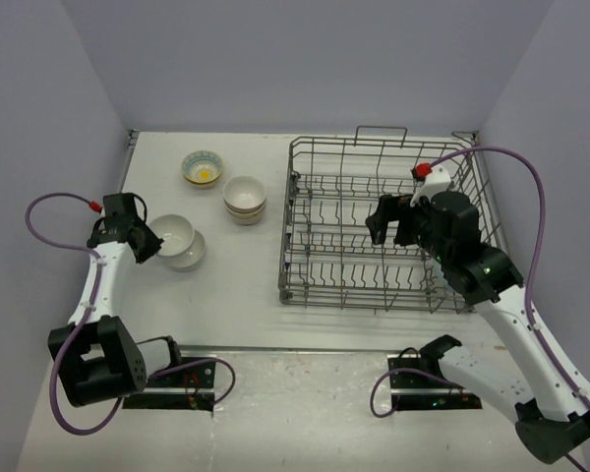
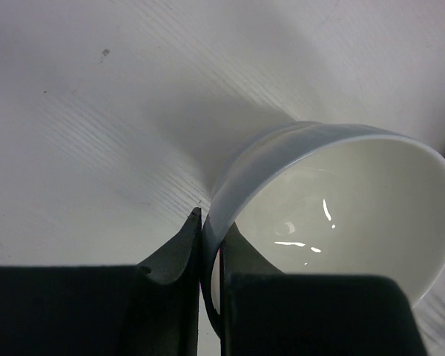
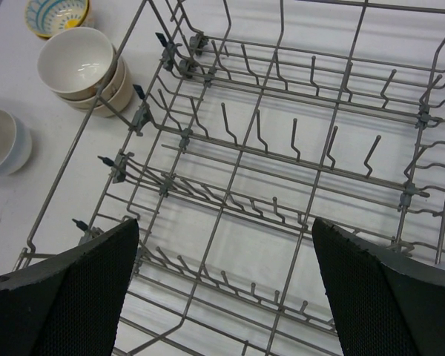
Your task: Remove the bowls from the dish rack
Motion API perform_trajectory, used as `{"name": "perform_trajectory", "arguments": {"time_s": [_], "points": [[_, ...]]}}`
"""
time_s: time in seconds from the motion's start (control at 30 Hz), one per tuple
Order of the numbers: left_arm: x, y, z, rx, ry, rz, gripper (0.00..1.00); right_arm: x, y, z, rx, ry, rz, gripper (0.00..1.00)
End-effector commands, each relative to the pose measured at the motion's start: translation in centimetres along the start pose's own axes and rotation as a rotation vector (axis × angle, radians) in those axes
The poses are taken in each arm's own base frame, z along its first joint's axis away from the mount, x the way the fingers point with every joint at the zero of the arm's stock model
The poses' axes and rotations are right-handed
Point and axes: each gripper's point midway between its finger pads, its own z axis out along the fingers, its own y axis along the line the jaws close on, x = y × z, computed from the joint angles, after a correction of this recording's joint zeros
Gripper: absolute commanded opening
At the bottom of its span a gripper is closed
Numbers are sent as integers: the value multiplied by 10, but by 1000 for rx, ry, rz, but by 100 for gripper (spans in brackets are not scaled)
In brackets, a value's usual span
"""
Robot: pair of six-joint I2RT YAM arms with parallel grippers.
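I will let go of the tilted white bowl, now held low over the table, with my left gripper inside the second white bowl [image 1: 186,248] that lies against it.
The grey wire dish rack [image 1: 286,226] stands right of centre, and I see no bowl in it in the top or right wrist view [image 3: 186,136]. My right gripper [image 1: 391,224] hangs open over its middle, jaws wide apart [image 3: 226,289]. My left gripper [image 1: 147,241] is shut on the rim of a white bowl [image 1: 172,234], which tilts low over the table [image 2: 341,200]. One finger [image 2: 182,245] is outside the rim and one inside. A second white bowl [image 1: 190,254] lies against it. A patterned bowl [image 1: 203,168] and a stack of beige bowls [image 1: 245,199] stand further back.
The right wrist view shows the patterned bowl [image 3: 55,16], the beige stack [image 3: 85,70] and a white bowl [image 3: 6,141] left of the rack. Grey walls close in the table on three sides. The rack's looped handle [image 1: 382,130] rises at the back.
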Motion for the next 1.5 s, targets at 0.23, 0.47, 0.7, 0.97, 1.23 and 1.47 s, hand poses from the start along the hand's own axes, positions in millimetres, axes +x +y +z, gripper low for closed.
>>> {"name": "perform_trajectory", "arguments": {"time_s": [0.23, 0.47, 0.7, 0.97, 1.23, 1.47], "points": [[-5, -29, 4, 168, -23, 25, 0, -16, 9, -8, -58, -75, -15, 99], [11, -24, 10, 165, 20, 27, 0, -17, 11, -10, -72, -84, -20, 99], [11, -18, 9, 136, 18, 39, 5, -18, 12, -14, -87, -101, -22, 99], [18, -19, 14, 142, 49, 41, 7, -19, 14, -15, -100, -107, -23, 99], [20, -18, 16, 138, 54, 43, 14, -19, 14, -18, -104, -117, -26, 99], [22, -20, 16, 148, 60, 46, 25, -19, 14, -17, -102, -118, -27, 99]]}}
